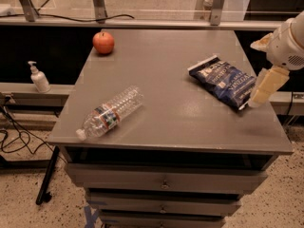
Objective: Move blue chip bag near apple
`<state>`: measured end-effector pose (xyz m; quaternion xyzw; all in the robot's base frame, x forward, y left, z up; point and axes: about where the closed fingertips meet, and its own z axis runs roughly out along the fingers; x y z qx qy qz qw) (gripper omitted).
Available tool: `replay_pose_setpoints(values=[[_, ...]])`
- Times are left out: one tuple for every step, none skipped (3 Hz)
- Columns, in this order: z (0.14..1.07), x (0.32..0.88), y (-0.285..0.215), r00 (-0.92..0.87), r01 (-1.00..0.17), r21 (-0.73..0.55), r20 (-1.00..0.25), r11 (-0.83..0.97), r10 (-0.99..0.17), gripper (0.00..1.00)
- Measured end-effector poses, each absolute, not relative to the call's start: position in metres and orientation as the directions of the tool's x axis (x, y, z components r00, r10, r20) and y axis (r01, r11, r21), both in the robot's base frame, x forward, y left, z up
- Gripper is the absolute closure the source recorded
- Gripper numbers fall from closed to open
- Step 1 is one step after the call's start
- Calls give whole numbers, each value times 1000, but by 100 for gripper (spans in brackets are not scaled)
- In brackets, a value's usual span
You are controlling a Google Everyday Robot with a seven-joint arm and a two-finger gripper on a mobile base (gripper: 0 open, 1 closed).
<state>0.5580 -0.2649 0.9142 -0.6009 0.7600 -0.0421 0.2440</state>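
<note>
Next, the gripper grabs the blue chip bag's long edge (244,74), the one that faces the white arm, so that the bag can be lifted toward the apple.
The blue chip bag (224,81) lies flat on the right part of the grey table top (175,113), dark navy foil with white lettering. The apple (103,42), small and red-orange, stands at the far left corner of the table, well apart from the bag. My gripper (264,87) hangs from the white arm (289,44) at the right edge of the view. Its cream tip is right at the bag's right edge, just above the table. It holds nothing that I can see.
A clear plastic water bottle (111,112) lies on its side at the front left of the table. Drawers (164,180) sit under the top. A soap pump bottle (39,78) stands on a low ledge to the left. Cables (12,137) trail on the floor.
</note>
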Motion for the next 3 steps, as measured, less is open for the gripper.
replay_pose_setpoints(values=[[886,596,-278,-188,-894,-329,-341,305,-921,0],[864,615,-274,-236,-901,-257,-385,349,-892,0],[854,626,-265,-270,-903,-203,-419,379,-867,18]])
